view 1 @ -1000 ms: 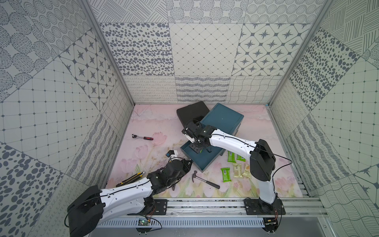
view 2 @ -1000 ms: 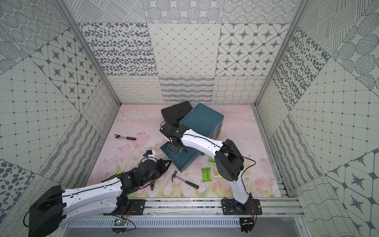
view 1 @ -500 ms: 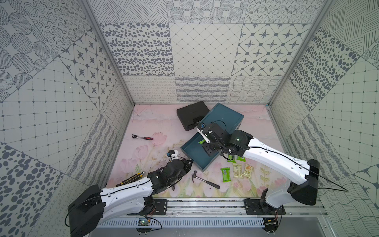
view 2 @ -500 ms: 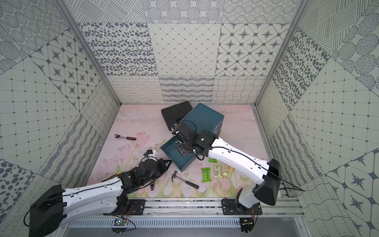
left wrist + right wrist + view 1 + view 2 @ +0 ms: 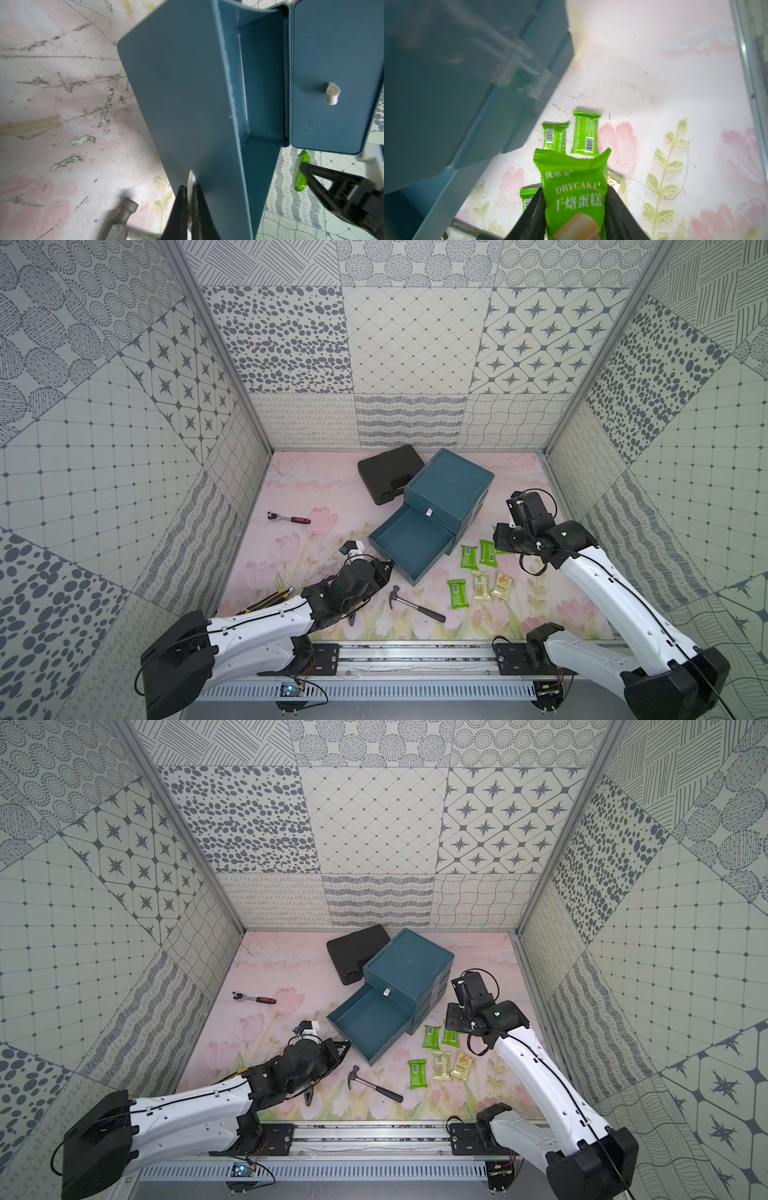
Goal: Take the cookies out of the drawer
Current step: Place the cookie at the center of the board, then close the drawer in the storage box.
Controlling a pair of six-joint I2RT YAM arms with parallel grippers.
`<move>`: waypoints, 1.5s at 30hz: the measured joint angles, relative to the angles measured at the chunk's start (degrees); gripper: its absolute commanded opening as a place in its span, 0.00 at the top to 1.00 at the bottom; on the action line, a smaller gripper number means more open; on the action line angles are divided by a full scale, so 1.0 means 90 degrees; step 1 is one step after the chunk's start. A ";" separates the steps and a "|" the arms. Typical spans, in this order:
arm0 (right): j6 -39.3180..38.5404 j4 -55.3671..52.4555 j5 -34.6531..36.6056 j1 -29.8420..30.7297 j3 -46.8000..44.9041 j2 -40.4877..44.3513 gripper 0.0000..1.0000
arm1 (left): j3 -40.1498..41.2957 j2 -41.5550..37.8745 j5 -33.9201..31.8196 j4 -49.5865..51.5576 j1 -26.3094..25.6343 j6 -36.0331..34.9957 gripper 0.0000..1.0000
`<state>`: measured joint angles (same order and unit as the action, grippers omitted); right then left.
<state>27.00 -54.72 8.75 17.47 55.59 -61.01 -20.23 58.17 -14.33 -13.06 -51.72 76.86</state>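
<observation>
Next, I let go of the bright green cookie packet, now held above the mat, with my right gripper next to the paired green ones, just behind the tan cookie (image 5: 506, 554) (image 5: 616, 138).
The teal drawer (image 5: 409, 541) stands pulled out of its cabinet (image 5: 451, 485), and its floor is bare. My left gripper (image 5: 188, 197) is shut on the drawer's white handle (image 5: 190, 182) at the middle of its front. My right gripper (image 5: 575, 207) is shut on a bright green cookie packet (image 5: 575, 193), held above the mat to the right of the cabinet (image 5: 451, 1021). Several cookies lie on the mat below it: green ones (image 5: 468, 557) (image 5: 488, 552) (image 5: 457, 593), a beige one (image 5: 480, 585) and a tan one (image 5: 501, 585).
A hammer (image 5: 415, 608) lies just in front of the drawer. A black case (image 5: 388, 472) sits behind the cabinet on the left, and a red-handled ratchet (image 5: 291, 519) lies further left. A yellow-handled tool (image 5: 268, 600) rests beside my left arm.
My right arm has swung from over the drawer to the right side of the cabinet, carrying the green packet. The left arm has pushed the drawer in slightly.
</observation>
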 measured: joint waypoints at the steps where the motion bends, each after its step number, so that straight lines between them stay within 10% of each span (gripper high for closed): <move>1: 0.0049 0.0151 -0.0114 -0.0291 -0.0206 -0.0012 0.69 | -0.0015 0.0032 0.0010 0.0000 0.0000 -0.0007 1.00; 7: 0.0117 0.0920 -0.0663 -0.1477 -0.0843 -0.0811 0.69 | -0.0114 0.0192 0.0058 -0.0085 0.0000 -0.0046 1.00; 19: -0.0056 0.1681 -0.1003 -0.1804 -0.0770 -0.2795 0.67 | -0.0151 0.0236 0.0073 -0.0231 0.0000 -0.0061 1.00; 24: -0.0058 0.1800 -0.1035 -0.1882 -0.0607 -0.3174 0.51 | -0.0151 0.0206 0.0073 -0.0236 0.0000 -0.0061 1.00; 32: -0.0102 0.1683 -0.0913 -0.1885 -0.0610 -0.2569 0.34 | -0.0151 0.0189 0.0073 -0.0236 0.0000 -0.0063 1.00; 45: -0.0580 0.1824 -0.1251 -0.0585 0.1141 0.0022 0.40 | -0.0151 0.0202 0.0073 -0.0240 0.0000 -0.0063 1.00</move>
<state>21.78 -38.30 -2.50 12.21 65.87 -60.82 -21.58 59.99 -13.67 -15.22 -51.72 76.29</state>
